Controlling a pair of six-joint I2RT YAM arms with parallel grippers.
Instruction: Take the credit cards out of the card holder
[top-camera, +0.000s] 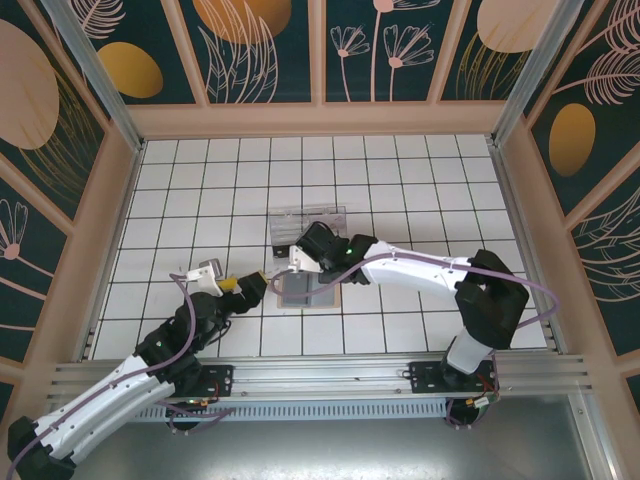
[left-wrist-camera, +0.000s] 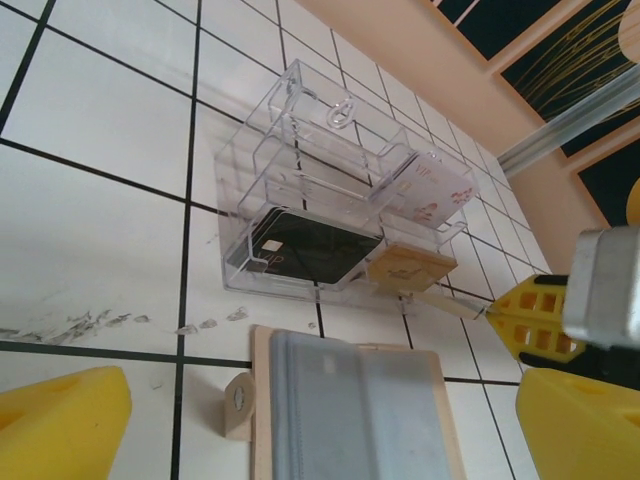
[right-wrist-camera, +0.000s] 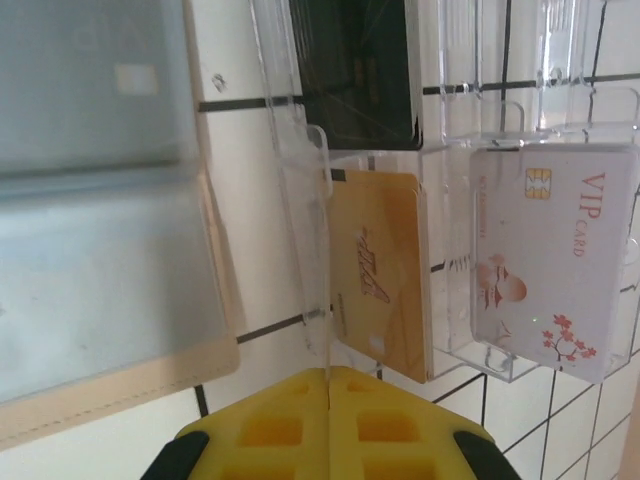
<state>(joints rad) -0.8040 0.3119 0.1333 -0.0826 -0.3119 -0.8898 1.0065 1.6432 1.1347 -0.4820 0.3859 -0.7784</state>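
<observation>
My right gripper has the thin pale credit card. Next, I put it down in the clear box (top-camera: 308, 249) (right-wrist-camera: 348, 280), against the gold card.
The card holder (top-camera: 305, 292) lies open on the tiles, its blue-grey lining up inside a tan rim (left-wrist-camera: 350, 410) (right-wrist-camera: 90, 220). My right gripper (right-wrist-camera: 329, 375) (top-camera: 273, 279) is shut on a thin pale credit card (left-wrist-camera: 450, 304), seen edge-on (right-wrist-camera: 322, 260). It holds the card in the front slot of the clear box (top-camera: 308, 220), by the gold one. Credit cards sit in the box: a black stack (right-wrist-camera: 350, 70), a gold stack (right-wrist-camera: 380, 270) and a white VIP one with pink marks (right-wrist-camera: 550, 260). My left gripper (left-wrist-camera: 320, 440) (top-camera: 246, 294) hangs open over the holder's near-left edge, with nothing between its fingers.
The clear box (left-wrist-camera: 300, 160) stands just beyond the holder, touching a grid line. The holder's round snap tab (left-wrist-camera: 238, 400) sticks out on its left side. Scuff marks (left-wrist-camera: 90, 322) streak the tile left of the box. Wooden walls (top-camera: 120, 200) ring the tiled floor.
</observation>
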